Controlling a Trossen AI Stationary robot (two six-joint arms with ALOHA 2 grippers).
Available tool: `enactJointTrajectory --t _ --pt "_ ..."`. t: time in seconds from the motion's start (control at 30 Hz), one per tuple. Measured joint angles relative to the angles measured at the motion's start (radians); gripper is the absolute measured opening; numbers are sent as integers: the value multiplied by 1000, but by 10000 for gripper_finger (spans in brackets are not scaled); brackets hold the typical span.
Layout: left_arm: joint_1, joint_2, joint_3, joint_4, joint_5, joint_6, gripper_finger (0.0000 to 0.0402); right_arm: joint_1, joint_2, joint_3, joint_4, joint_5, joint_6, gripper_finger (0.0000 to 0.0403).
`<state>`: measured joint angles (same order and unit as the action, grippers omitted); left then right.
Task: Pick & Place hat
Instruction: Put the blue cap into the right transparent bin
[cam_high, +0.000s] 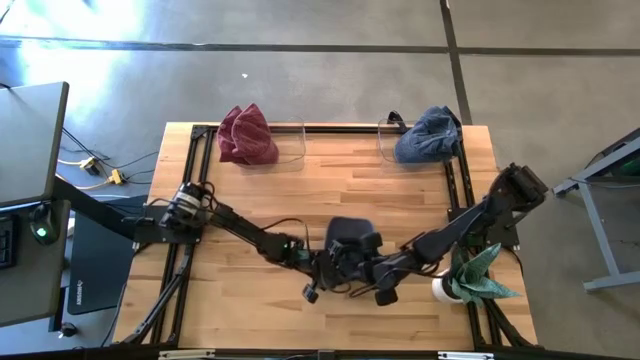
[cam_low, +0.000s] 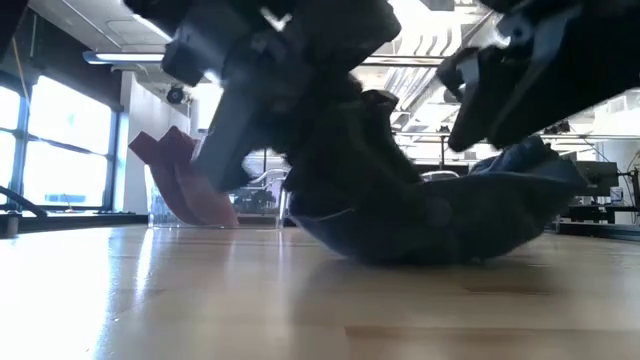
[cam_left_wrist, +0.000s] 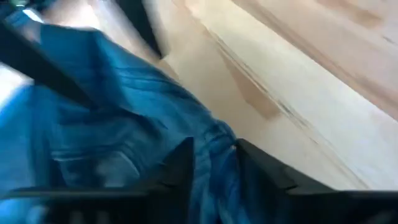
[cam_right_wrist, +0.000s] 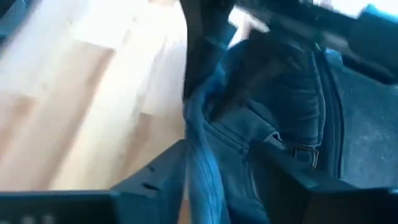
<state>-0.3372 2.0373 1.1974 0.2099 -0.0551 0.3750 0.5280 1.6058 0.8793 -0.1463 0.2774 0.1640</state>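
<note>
The light blue hat's container is on my right gripper's side, so my right gripper will take the dark blue hat's edge (cam_right_wrist: 204, 152) from my left gripper.
A dark blue denim hat (cam_high: 350, 238) lies on the wooden table near its near edge, between the two grippers. In the low view the hat (cam_low: 440, 225) rests on the table by its underside, with its left part raised. My left gripper (cam_high: 322, 268) comes at it from the left and is shut on the denim (cam_left_wrist: 214, 165). My right gripper (cam_high: 378, 272) comes from the right and is still open around the denim. My left gripper pinches a bunched fold of the hat's denim (cam_left_wrist: 214, 146) between its two fingers, at the hat's left near side. The fingers (cam_left_wrist: 183, 163) slant down toward the table. That side of the hat is drawn up while its underside (cam_low: 420, 255) stays on the table. My right gripper has a folded edge of the hat's denim (cam_right_wrist: 202, 149) between its two open fingers (cam_right_wrist: 277, 171), at the hat's right near side. It slants down from the right. The edge runs along between the fingers; how many layers it holds, I cannot tell.
A red hat (cam_high: 247, 135) sits in a clear container at the far left of the table, and a light blue hat (cam_high: 428, 138) sits in one at the far right. A green-leaved plant in a white pot (cam_high: 470, 280) stands at the near right corner.
</note>
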Motion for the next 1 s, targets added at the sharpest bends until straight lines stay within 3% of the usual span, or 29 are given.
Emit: enactJointTrajectory --t 0.13,0.33,0.4,0.53,0.67,0.8,1.0 --pt "13 -10 63 -78 31 -36 183 27 -37 1 -7 1 59 215" --pt "-4 -44 274 -526 12 -150 262 65 30 1 152 8 -13 235" --pt "-16 -59 316 -618 -56 -172 272 69 66 1 183 8 -39 236" --pt "-45 -73 275 -694 -300 -211 275 68 134 1 191 56 -108 236" --pt "-27 -118 186 -674 -411 -338 275 67 196 1 217 125 -194 235" --pt "2 -134 98 -601 -479 -431 275 47 230 1 248 131 -225 206" --pt "-13 -172 86 -609 -625 -460 275 18 232 1 278 152 -216 95"
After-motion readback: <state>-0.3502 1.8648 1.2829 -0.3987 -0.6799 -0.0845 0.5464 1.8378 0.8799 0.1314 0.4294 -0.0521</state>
